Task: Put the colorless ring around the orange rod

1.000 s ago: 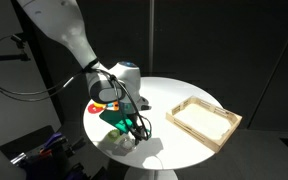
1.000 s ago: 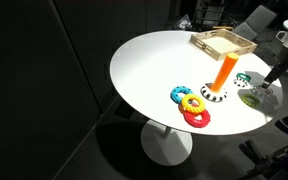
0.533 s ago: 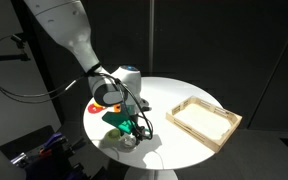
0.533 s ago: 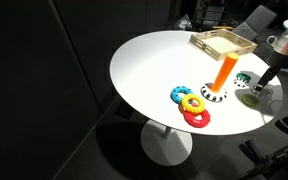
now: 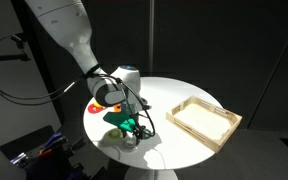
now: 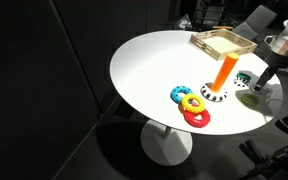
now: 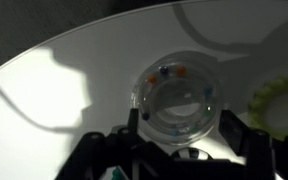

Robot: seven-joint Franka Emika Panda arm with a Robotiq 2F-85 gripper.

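The colorless ring has its full width between my gripper's fingers, so next I open, shift and pinch one side of its rim [image 7: 211, 112] with a finger inside the hole.
The colorless ring [image 7: 174, 95] is clear with tiny coloured specks and fills the middle of the wrist view. My gripper's dark fingers are partly closed, one on each side of it, low over the white table [image 7: 74, 70]. In both exterior views the gripper [image 6: 267, 80] [image 5: 134, 128] is near the table's edge. The ring itself is faint there. The orange rod [image 6: 224, 71] stands upright on a black-and-white base, a short way from the gripper.
A yellowish green ring [image 7: 280, 104] lies right beside the clear one, also in an exterior view [image 6: 252, 97]. Blue, yellow and red rings [image 6: 190, 106] lie near the rod's base. A wooden tray [image 6: 222, 43] [image 5: 203, 119] sits at the table's far side.
The gripper has come down slightly near the table edge and begun closing around the clear ring. Nothing else has moved.
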